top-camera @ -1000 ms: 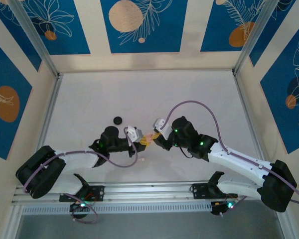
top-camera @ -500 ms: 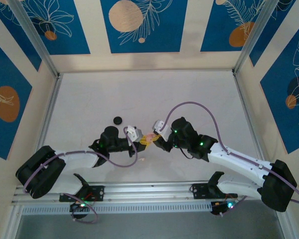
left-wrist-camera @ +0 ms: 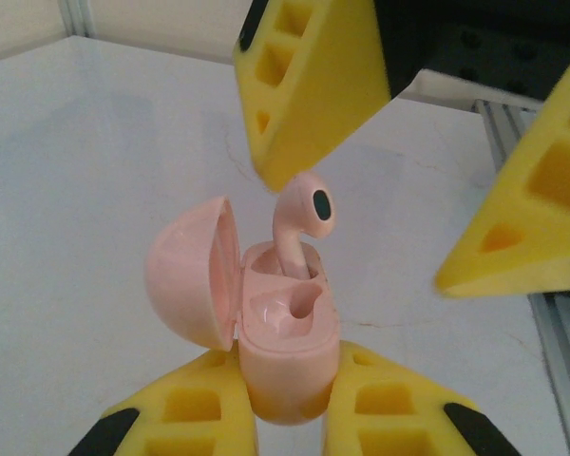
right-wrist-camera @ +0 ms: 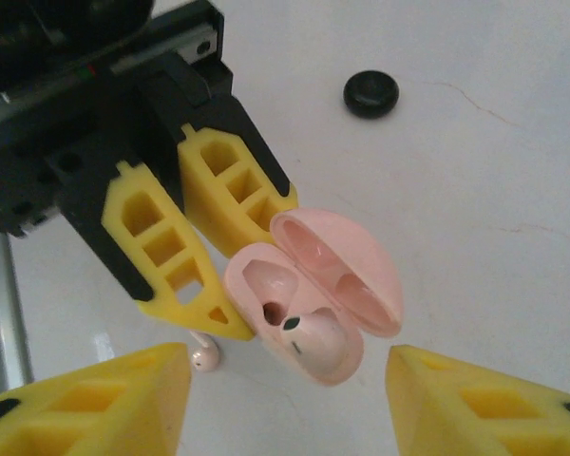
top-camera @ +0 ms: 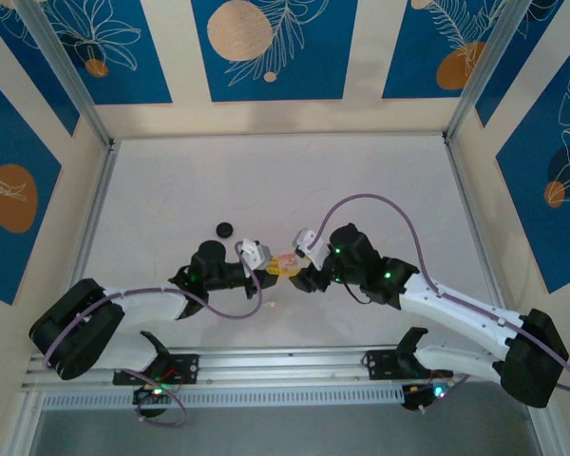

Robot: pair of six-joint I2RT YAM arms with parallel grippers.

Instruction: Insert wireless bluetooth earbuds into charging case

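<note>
The pink earbud is too shallow in its slot, so the robot's right gripper should grip the earbud's head (left-wrist-camera: 302, 204) and push it in deeper before getting the second earbud.
My left gripper (left-wrist-camera: 290, 399) is shut on the lower body of a pale pink charging case (left-wrist-camera: 285, 370), held upright with its lid (left-wrist-camera: 190, 275) swung open to the left. A pink earbud (left-wrist-camera: 304, 209) stands stem-down in one slot of the case, its head poking above the rim; the other slot is empty. My right gripper (right-wrist-camera: 285, 389) is open, its yellow fingers (left-wrist-camera: 313, 76) spread on either side of that earbud (right-wrist-camera: 315, 340) without touching it. A second pink earbud (right-wrist-camera: 205, 356) lies on the table below the case. In the top view the two grippers meet at the case (top-camera: 286, 259).
A small round black case (top-camera: 225, 229) lies shut on the white table, behind and to the left of the left gripper, also seen far off in the right wrist view (right-wrist-camera: 370, 93). An aluminium rail (top-camera: 294, 361) runs along the near edge.
The right gripper has opened and let go of the pink earbud, which now stands in the case. The right wrist shifted slightly; the left arm has stayed still.
</note>
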